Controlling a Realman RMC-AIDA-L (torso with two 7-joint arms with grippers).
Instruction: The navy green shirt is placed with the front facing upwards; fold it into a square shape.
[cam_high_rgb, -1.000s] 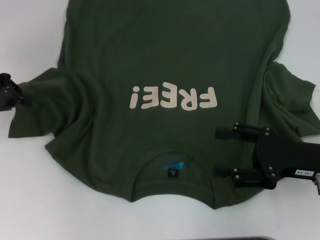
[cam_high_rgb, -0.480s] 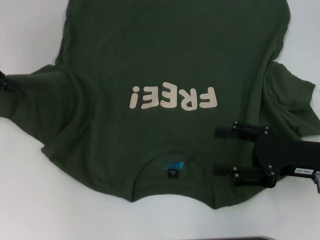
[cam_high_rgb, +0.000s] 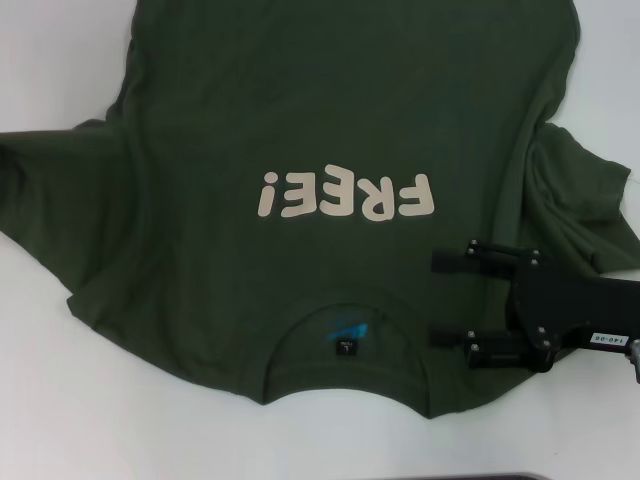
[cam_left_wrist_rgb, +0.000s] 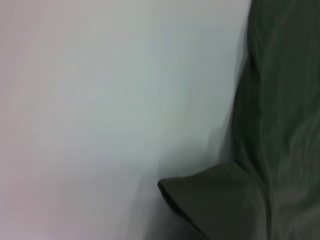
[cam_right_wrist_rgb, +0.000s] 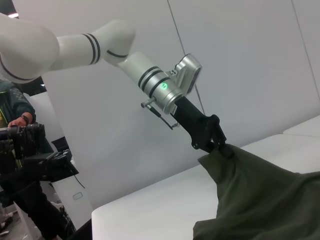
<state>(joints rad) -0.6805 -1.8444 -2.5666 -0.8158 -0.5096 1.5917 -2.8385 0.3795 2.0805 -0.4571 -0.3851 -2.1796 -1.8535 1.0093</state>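
Note:
My left gripper needs to let go of the sleeve on the shirt's front, beside the "FREE!" lettering's exclamation mark (cam_high_rgb: 218, 185).
The navy green shirt (cam_high_rgb: 330, 120) lies front up on the white table (cam_high_rgb: 60, 400), with cream "FREE!" lettering (cam_high_rgb: 345, 195) and a blue neck label (cam_high_rgb: 345, 333) toward me. My right gripper (cam_high_rgb: 440, 298) rests open over the shoulder beside the collar, with nothing between its fingers. My left gripper (cam_right_wrist_rgb: 220, 146) is outside the head view. The right wrist view shows it shut on the left sleeve (cam_right_wrist_rgb: 250, 175), which it holds raised off the table. The left wrist view shows a sleeve edge (cam_left_wrist_rgb: 220, 200) and the shirt's side.
The shirt's right sleeve (cam_high_rgb: 585, 200) lies bunched at the right. A person (cam_right_wrist_rgb: 20, 165) stands beside equipment beyond the table's far end in the right wrist view. A dark strip (cam_high_rgb: 520, 476) runs along the near table edge.
My left gripper has moved left out of the head view, drawing the left sleeve outward and lifting it up off the table. The right gripper has stayed in place.

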